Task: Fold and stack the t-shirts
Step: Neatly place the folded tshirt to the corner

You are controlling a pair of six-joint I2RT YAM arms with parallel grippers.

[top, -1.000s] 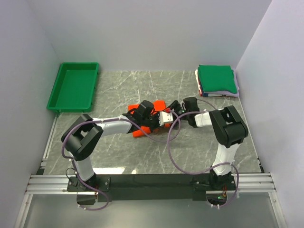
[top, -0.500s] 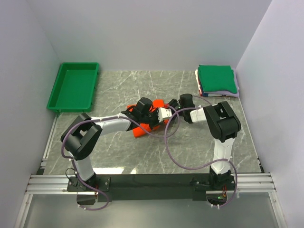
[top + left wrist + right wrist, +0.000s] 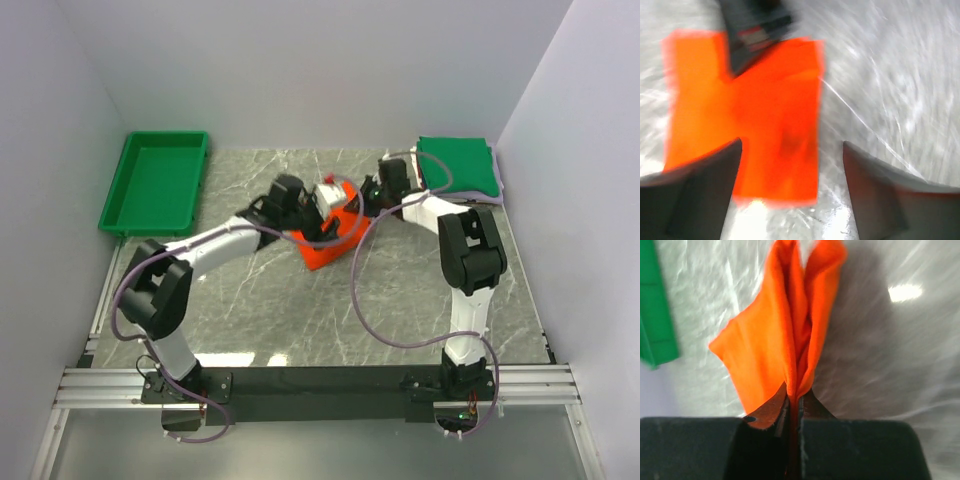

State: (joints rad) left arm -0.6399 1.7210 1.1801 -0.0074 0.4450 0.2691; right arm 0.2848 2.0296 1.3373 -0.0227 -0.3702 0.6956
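Note:
Next, I lay the orange t-shirt, now hanging over the table's middle, flat on top of the green t-shirt (image 3: 460,159) that tops the folded stack, and let go of it there with my right gripper.
The orange t-shirt (image 3: 328,243) hangs folded over the middle of the table, pinched at its upper edge by my right gripper (image 3: 366,203). The right wrist view shows that gripper (image 3: 795,399) shut on a bunched fold of the orange t-shirt (image 3: 770,345). My left gripper (image 3: 338,208) hovers just left of it, open. In the left wrist view the orange t-shirt (image 3: 775,125) lies below the spread left gripper (image 3: 791,145), touching neither finger. A stack of folded t-shirts with a green one (image 3: 457,166) on top sits at the far right.
A green plastic tray (image 3: 155,182) stands at the far left and shows as a green edge (image 3: 655,315) in the right wrist view. Both arms' cables loop over the marble table (image 3: 260,310). White walls close in the sides.
My right gripper has shut on the orange t-shirt and raised it toward the far right. The left gripper has opened, let the shirt go and moved along with it.

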